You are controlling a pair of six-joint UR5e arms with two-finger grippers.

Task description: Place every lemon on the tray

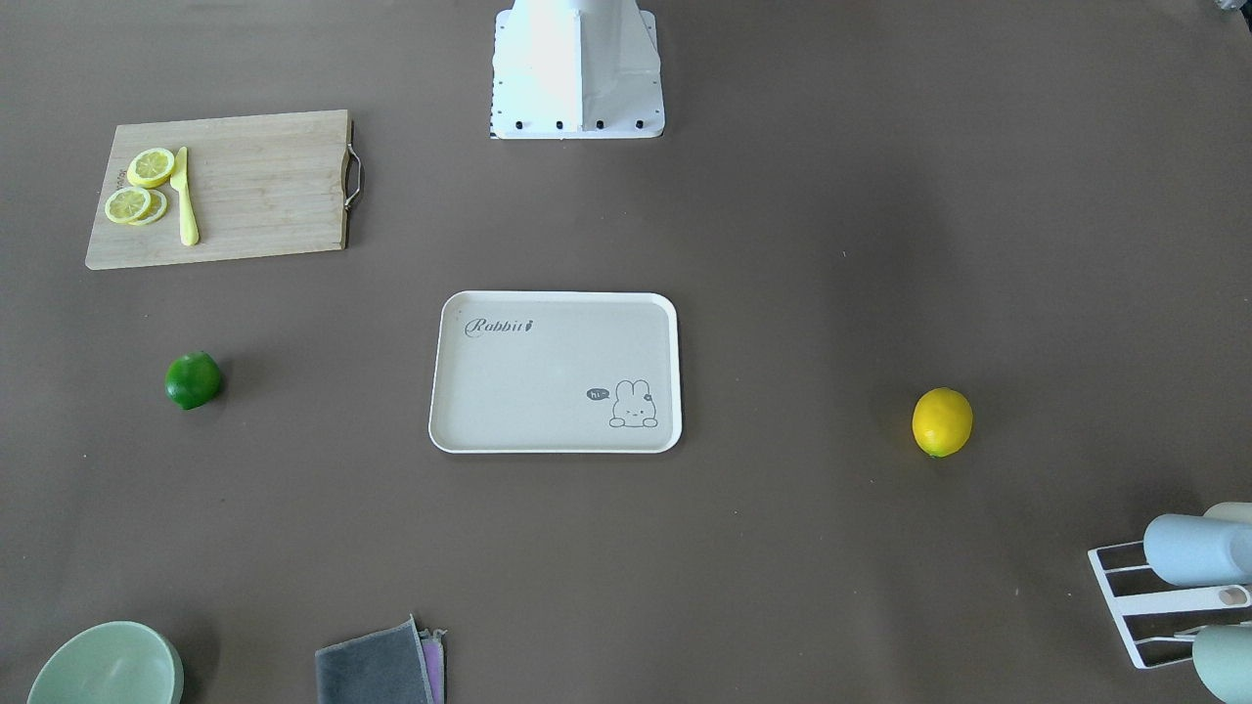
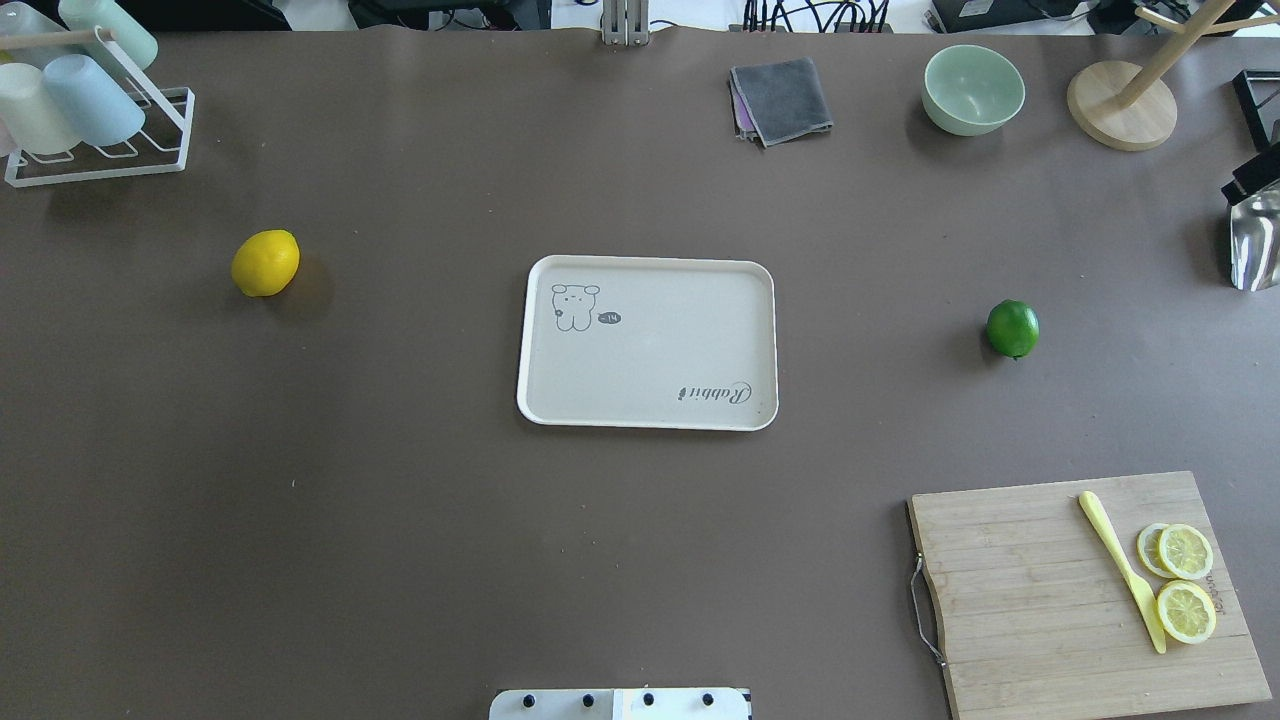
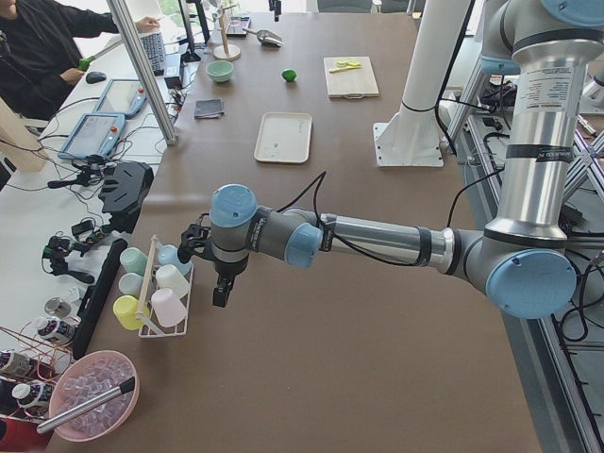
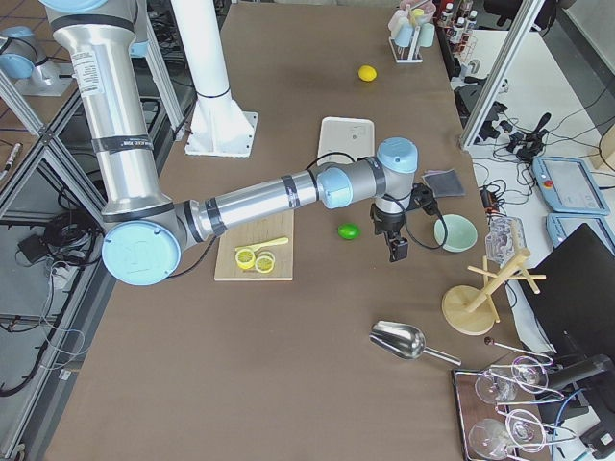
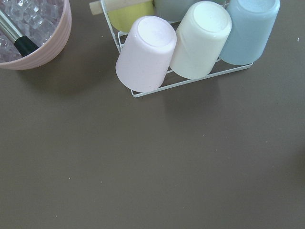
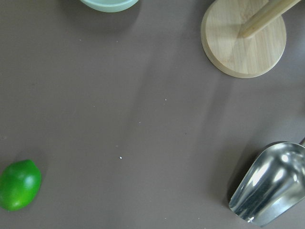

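Note:
The green lemon near the cutting board is the next thing for my right gripper to go to, and it will take hold around the green lemon's middle (image 1: pixel 194 380) (image 6: pixel 20 185).
The cream tray (image 2: pixel 650 350) with the rabbit drawing lies flat at the table's middle, with nothing on it; it also shows in the front view (image 1: pixel 548 381). The yellow lemon (image 2: pixel 265 263) lies on the table on my left side. The dark green lemon (image 2: pixel 1012 328) lies on my right side and shows at the lower left of the right wrist view (image 6: pixel 19 185). My left gripper (image 3: pixel 219 293) hangs beside the cup rack, far from the yellow lemon. My right gripper (image 4: pixel 397 252) hangs just beyond the green lemon (image 4: pixel 349 230). I cannot tell whether either gripper is open or shut.
A wooden cutting board (image 2: pixel 1040 600) with lemon slices and a yellow knife lies near right. A cup rack (image 2: pixel 90 110) stands far left. A grey cloth (image 2: pixel 782 98), green bowl (image 2: pixel 973 88), wooden stand (image 2: pixel 1120 105) and metal scoop (image 6: pixel 269 183) are far right.

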